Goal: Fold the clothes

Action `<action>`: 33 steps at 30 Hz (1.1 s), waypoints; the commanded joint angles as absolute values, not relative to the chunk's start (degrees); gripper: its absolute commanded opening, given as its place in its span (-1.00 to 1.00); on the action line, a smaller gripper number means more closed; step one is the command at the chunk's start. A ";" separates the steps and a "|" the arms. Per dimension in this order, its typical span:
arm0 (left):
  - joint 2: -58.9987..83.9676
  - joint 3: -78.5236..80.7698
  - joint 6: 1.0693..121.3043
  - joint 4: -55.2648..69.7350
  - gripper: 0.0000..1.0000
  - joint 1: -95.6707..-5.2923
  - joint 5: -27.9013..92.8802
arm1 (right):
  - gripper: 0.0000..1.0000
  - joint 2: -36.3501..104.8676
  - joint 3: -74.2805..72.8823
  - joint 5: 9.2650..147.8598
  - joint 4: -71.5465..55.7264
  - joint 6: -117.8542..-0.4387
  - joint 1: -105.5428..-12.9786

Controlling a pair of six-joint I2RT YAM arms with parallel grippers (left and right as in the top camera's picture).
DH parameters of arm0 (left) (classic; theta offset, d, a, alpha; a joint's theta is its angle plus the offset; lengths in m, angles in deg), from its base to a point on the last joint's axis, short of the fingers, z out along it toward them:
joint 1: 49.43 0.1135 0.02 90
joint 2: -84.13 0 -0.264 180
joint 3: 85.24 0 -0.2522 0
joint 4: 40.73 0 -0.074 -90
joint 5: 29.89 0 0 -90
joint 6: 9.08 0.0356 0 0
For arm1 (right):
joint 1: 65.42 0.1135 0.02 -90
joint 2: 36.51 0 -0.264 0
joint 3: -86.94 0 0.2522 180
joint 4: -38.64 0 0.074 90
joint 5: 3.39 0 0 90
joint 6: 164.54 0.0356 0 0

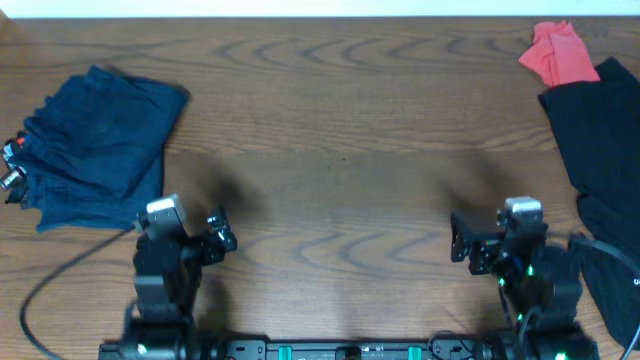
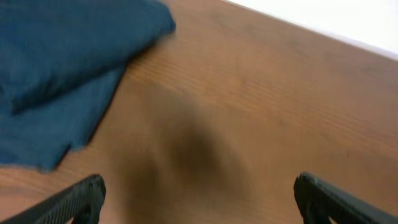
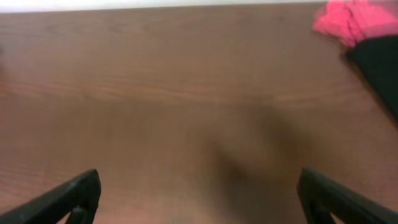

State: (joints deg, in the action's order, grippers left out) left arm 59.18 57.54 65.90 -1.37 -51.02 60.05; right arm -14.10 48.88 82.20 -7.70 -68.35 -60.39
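Note:
Next, I move my right gripper to the black garment's long edge (image 1: 584,217), facing the table's middle, and close it about halfway along that edge.
A folded dark blue garment (image 1: 100,145) lies at the table's left; it also shows at the upper left of the left wrist view (image 2: 56,62). A black garment (image 1: 600,150) lies spread at the right edge, seen also in the right wrist view (image 3: 380,68). A crumpled red garment (image 1: 556,53) sits at the back right, above the black one, and shows in the right wrist view (image 3: 351,17). My left gripper (image 1: 222,232) is open and empty near the front left (image 2: 199,199). My right gripper (image 1: 460,238) is open and empty near the front right (image 3: 199,199).
The brown wooden table (image 1: 340,130) runs between the garments. A black cable (image 1: 60,275) loops at the front left. The table's far edge (image 1: 320,18) meets a white wall.

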 commanded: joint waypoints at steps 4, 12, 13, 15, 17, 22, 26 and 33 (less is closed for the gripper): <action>40.38 41.71 65.39 11.75 0.96 -50.73 59.00 | 0.98 7.93 35.38 82.77 -19.55 -64.39 -64.15; 29.17 38.54 64.04 15.73 0.96 -50.73 58.96 | 0.98 27.76 29.47 92.43 -21.78 -56.74 -66.62; 28.58 38.54 63.89 15.75 0.96 -50.73 58.96 | 0.98 29.50 29.47 98.83 -22.85 -50.36 -67.84; 27.86 38.54 63.89 15.84 0.96 -50.73 58.96 | 0.98 32.83 29.47 108.82 -24.88 -39.67 -71.34; 27.66 38.54 63.86 15.84 0.96 -50.73 58.96 | 0.99 35.47 29.65 113.57 -25.01 -35.10 -75.27; 27.66 38.54 63.86 15.84 0.96 -50.75 58.94 | 0.99 39.67 29.80 116.21 -21.63 -33.84 -84.69; 27.66 38.54 63.86 15.84 0.96 -50.75 58.96 | 0.96 42.66 29.80 116.21 -17.91 -33.86 -90.29; 27.66 38.54 63.86 15.84 0.96 -50.73 58.96 | 0.79 48.26 29.80 116.19 -14.57 -33.86 -97.02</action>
